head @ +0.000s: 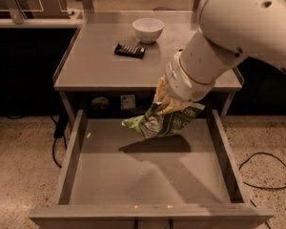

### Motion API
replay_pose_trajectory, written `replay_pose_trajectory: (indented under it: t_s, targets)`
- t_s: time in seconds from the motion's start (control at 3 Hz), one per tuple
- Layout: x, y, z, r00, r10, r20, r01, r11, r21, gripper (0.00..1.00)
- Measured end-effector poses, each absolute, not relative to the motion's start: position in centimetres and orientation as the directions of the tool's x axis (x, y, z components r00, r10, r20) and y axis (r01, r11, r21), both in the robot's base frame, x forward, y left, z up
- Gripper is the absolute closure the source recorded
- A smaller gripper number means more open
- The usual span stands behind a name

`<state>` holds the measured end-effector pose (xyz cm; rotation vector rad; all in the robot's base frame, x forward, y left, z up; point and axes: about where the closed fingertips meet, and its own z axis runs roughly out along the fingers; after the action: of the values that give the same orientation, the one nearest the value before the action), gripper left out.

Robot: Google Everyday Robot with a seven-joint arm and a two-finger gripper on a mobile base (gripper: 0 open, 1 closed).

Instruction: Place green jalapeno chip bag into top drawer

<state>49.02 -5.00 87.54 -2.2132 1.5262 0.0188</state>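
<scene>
I will release the green jalapeno chip bag on the back middle part of the top drawer's grey bottom (144,145).
The green jalapeno chip bag (164,123) is crumpled and glossy, and hangs in the air over the back part of the open top drawer (148,175). My gripper (163,104) is shut on the bag's upper edge, reaching down from the big white arm at the upper right. The bag casts a shadow on the drawer's bare grey bottom just below it. The drawer is pulled out wide toward the camera.
On the grey table (95,66) behind the drawer stand a white bowl (148,29) and a small dark striped packet (130,50). A black cable (267,171) lies on the speckled floor to the right. Another cable hangs at the drawer's left.
</scene>
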Motion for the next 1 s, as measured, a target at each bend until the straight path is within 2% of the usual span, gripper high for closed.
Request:
replay_pose_trajectory:
  t_s: [1.0]
  targets:
    - [50.0,-4.6,78.3,0.394,-0.859,-0.327,-0.901,-0.291,-0.322,1.00]
